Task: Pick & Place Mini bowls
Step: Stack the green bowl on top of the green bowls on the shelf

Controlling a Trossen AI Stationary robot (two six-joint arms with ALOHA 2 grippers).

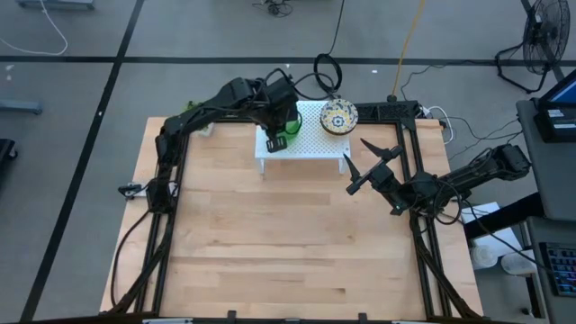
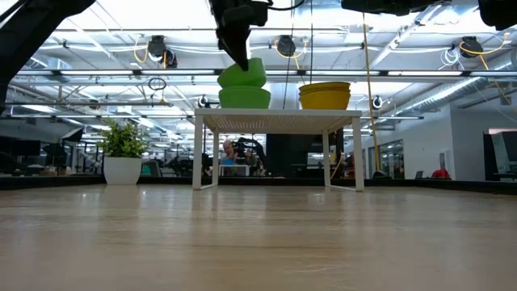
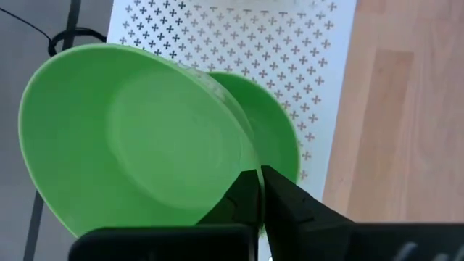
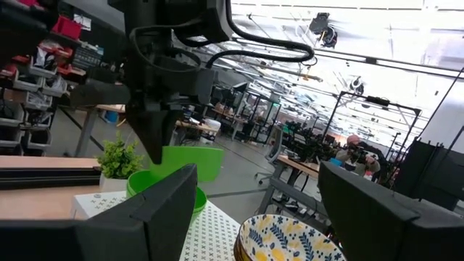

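The upper green bowl sits tilted and off-center on the lower green bowl, so my left gripper needs to open, take hold again of the upper bowl's rim (image 3: 249,134) and set it down inside.
A white perforated rack (image 1: 301,144) stands at the table's far middle. On its top sit a green mini bowl (image 2: 245,98) and a stack of yellow mini bowls (image 2: 325,94) with a floral inside (image 1: 339,116). My left gripper (image 3: 259,174) is over the rack's left part, shut on another green mini bowl (image 3: 130,138), which is tilted just above the resting green one (image 3: 283,138). My right gripper (image 1: 355,166) hangs open to the right of the rack, holding nothing. My left gripper pinches the green bowl's rim (image 3: 243,170) between its two fingers, coming from above and slanting down. The bowl is steeply tilted beside the fingers (image 2: 234,48), its hollow facing the wrist camera. Whether its lower edge touches the green bowl underneath, I cannot tell.
A small potted plant (image 2: 123,153) stands by the table's far left, near the rack. Bare wooden tabletop (image 1: 297,243) spreads out in front of the rack. Black frame rails (image 1: 423,252) run along both table sides.
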